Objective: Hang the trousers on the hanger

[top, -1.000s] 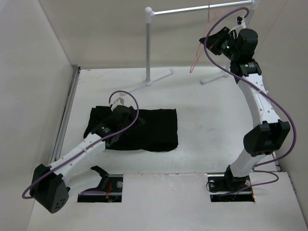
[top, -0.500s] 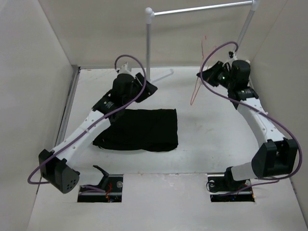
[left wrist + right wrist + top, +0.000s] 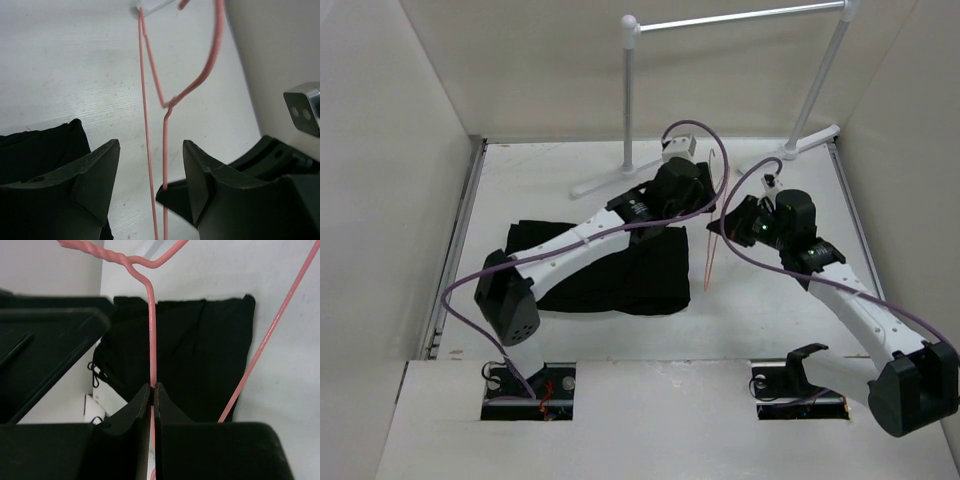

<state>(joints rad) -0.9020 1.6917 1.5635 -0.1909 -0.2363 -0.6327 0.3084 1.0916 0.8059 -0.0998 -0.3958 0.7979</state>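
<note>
My right gripper is tied up with the pink hanger's wire, so my left gripper needs to take over the hanger before my right gripper grabs the trousers' edge (image 3: 688, 262).
The black trousers (image 3: 620, 270) lie folded flat on the table, left of centre. The pink wire hanger (image 3: 710, 265) hangs tilted just past their right edge, and my right gripper (image 3: 732, 228) is shut on one of its wires. In the right wrist view the hanger (image 3: 151, 315) runs straight into the closed right gripper (image 3: 153, 386), with the trousers (image 3: 200, 350) behind. My left gripper (image 3: 708, 212) reaches over the trousers to the hanger. In the left wrist view the left gripper (image 3: 150, 165) stands open, and two hanger (image 3: 145, 100) wires pass between its fingers untouched.
The white tubular garment rail (image 3: 630, 100) stands at the back of the table, its feet near the back wall. Walls close in on the left and right. My left arm's forearm (image 3: 580, 235) lies across the trousers' upper part.
My right gripper has carried the hanger down from the rail to well above the table at the centre. My left arm has swung off the trousers, back and rightward, bringing its open jaws around the hanger wires.
</note>
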